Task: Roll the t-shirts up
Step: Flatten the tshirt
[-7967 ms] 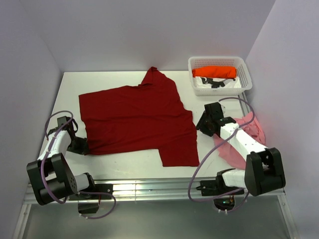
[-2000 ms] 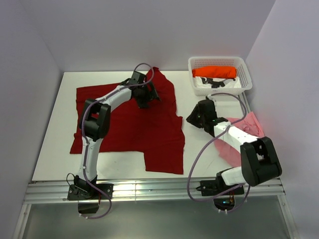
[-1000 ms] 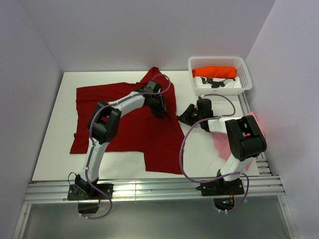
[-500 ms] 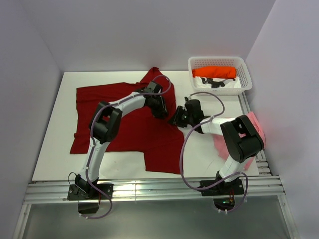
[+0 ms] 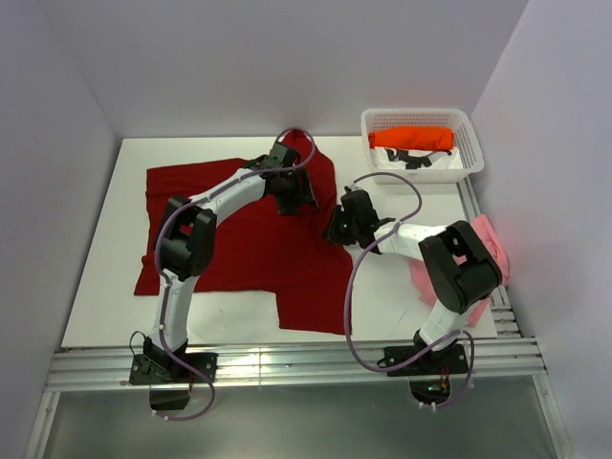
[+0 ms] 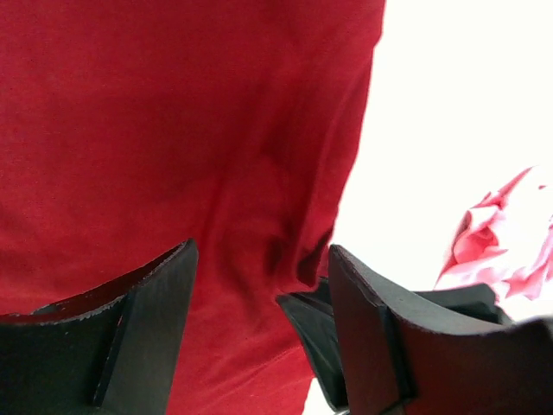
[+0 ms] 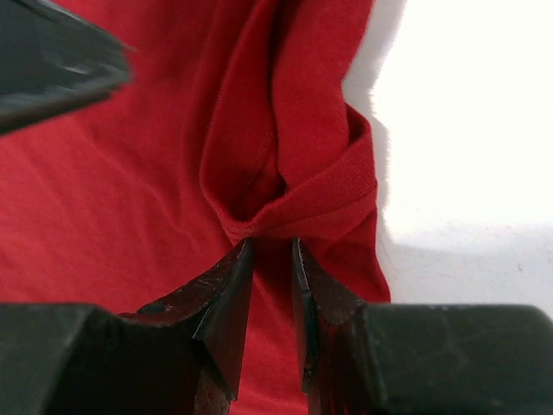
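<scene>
The dark red t-shirt's edge is bunched up at my right gripper, so next my left gripper pinches the t-shirt's nearby fold [image 6: 292, 258] before my right gripper smooths the edge flat.
A dark red t-shirt [image 5: 239, 229] lies spread flat over the left and middle of the table. At its right edge my right gripper [image 5: 335, 228] is shut on a bunched fold of the hem [image 7: 294, 203], with the cloth pinched between its fingertips [image 7: 272, 251]. My left gripper [image 5: 298, 198] hangs open just above the same edge [image 6: 259, 268], with nothing held. The pale pink t-shirt [image 5: 490, 247] lies crumpled at the right, partly behind the right arm. It also shows in the left wrist view [image 6: 505, 251]. The bright orange t-shirt [image 5: 411, 139] lies rolled in the basket.
A white lattice basket [image 5: 379, 120] stands at the back right, holding the orange roll and some white-and-black cloth [image 5: 416, 159]. Purple walls enclose the table on three sides. Both arms reach over the table's middle, close to each other.
My left gripper has opened, letting go of the red shirt, and moved well to the right and toward the far side. My right gripper has slid left to the shirt's right edge and holds it.
</scene>
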{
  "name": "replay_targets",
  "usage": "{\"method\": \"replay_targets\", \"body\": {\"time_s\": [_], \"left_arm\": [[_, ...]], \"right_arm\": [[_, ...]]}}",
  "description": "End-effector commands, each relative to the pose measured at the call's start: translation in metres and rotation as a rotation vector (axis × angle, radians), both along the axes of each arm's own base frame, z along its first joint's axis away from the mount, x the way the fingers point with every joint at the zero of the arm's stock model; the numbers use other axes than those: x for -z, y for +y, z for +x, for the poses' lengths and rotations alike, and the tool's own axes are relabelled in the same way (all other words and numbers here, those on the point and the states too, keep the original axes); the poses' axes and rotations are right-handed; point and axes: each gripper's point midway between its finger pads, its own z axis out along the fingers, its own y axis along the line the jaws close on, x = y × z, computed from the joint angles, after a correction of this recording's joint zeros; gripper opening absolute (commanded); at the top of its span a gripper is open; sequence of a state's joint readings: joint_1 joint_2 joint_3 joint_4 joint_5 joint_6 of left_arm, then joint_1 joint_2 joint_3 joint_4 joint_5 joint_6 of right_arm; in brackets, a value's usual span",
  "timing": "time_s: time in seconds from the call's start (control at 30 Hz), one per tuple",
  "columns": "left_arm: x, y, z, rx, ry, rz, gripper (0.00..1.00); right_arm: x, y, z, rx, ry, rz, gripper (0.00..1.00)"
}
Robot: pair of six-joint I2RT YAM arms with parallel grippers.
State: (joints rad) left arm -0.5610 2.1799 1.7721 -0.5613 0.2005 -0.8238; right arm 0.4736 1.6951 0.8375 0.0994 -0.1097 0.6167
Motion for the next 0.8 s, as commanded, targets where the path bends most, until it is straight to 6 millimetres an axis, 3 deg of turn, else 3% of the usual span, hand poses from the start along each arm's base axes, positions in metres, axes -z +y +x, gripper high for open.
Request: {"method": "replay_targets", "body": {"time_s": [0.0,0.17,0.33,0.43,0.53,0.67,0.77], "left_arm": [[-0.03,-0.017,-0.003,0.041,-0.076,-0.032,0.68],[-0.013,-0.042,-0.016,0.1,-0.032,-0.068,0.68],[0.006,-0.053,-0.02,0.117,0.004,-0.05,0.64],[0.012,-0.051,-0.02,0.116,0.015,-0.029,0.54],[0.014,-0.046,-0.02,0.109,0.013,0.0,0.36],[0.016,-0.043,-0.02,0.105,0.015,0.02,0.0],[0.017,-0.04,-0.02,0.101,0.013,0.028,0.0]], "right_arm": [[-0.002,-0.006,0.009,0.025,-0.024,-0.063,0.32],[-0.003,-0.005,0.01,0.028,-0.028,-0.061,0.33],[-0.006,-0.006,0.011,0.036,-0.038,-0.058,0.33],[-0.006,-0.007,0.01,0.038,-0.037,-0.059,0.33],[-0.008,-0.007,0.011,0.043,-0.041,-0.058,0.33],[-0.013,-0.011,0.009,0.06,-0.065,-0.051,0.34],[-0.023,-0.017,0.009,0.09,-0.107,-0.04,0.4]]}}
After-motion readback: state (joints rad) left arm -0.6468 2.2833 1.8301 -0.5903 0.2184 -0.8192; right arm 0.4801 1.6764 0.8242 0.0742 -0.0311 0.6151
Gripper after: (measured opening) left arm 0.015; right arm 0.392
